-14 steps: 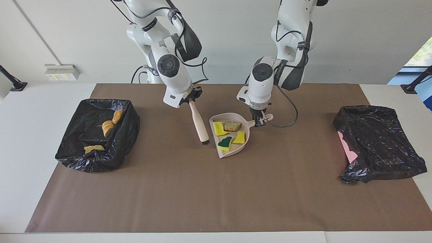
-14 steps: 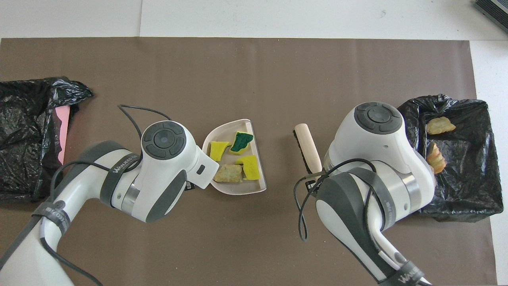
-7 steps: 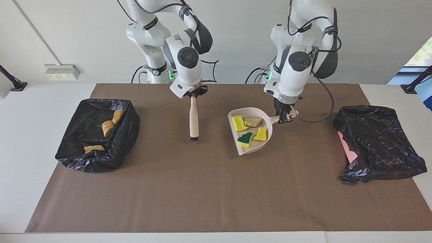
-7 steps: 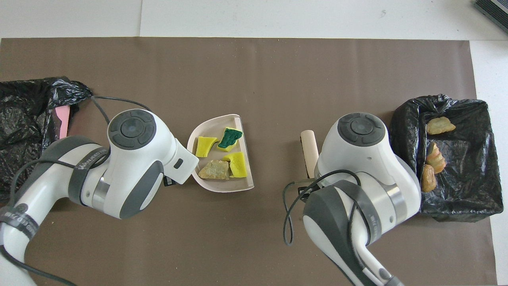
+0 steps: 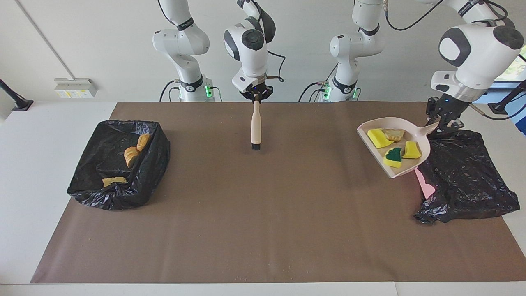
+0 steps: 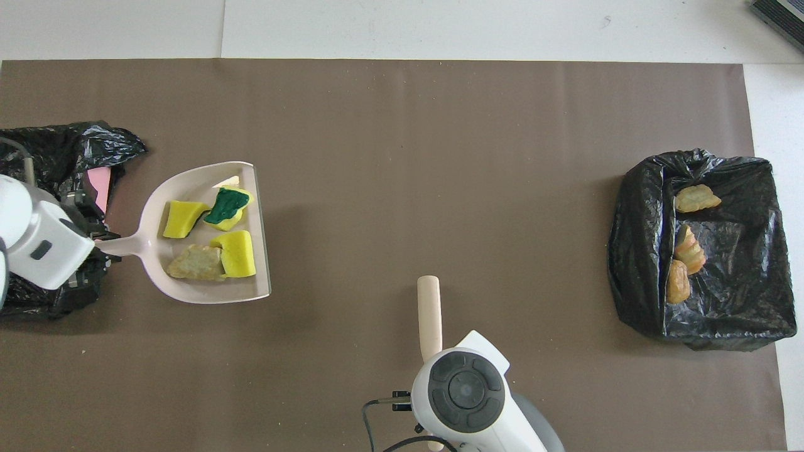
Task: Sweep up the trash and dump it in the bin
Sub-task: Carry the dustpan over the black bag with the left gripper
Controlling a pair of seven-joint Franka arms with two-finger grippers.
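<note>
Next, my right gripper puts the brush down on the near part of the brown mat [image 6: 419,363], between the bins with black bags. The brush now hangs over the mat.
My left gripper [image 5: 446,122] is shut on the handle of the pale pink dustpan [image 5: 402,170], which hangs in the air beside the black-bagged bin [image 5: 464,181] at the left arm's end of the table. In the pan [image 6: 207,287] lie yellow sponge chunks [image 5: 379,137], a green-topped one [image 5: 393,156] and a beige bread chunk [image 5: 393,134]. My right gripper [image 5: 255,98] is shut on the cream-handled brush [image 5: 255,125], which is held level with its bristles down over the mat near the robots. In the overhead view the brush head [image 6: 429,311] pokes out from under the right wrist.
A second black-bagged bin [image 5: 154,164] at the right arm's end holds three golden pastries [image 5: 132,155]. A brown mat [image 5: 263,213] covers the table. A pink edge [image 5: 423,183] shows under the bag of the bin beside the dustpan.
The left arm has lifted the loaded dustpan and carried it from the middle toward the bin at its own end. The right arm has drawn the brush back toward the robots and turned it to point straight away from them.
</note>
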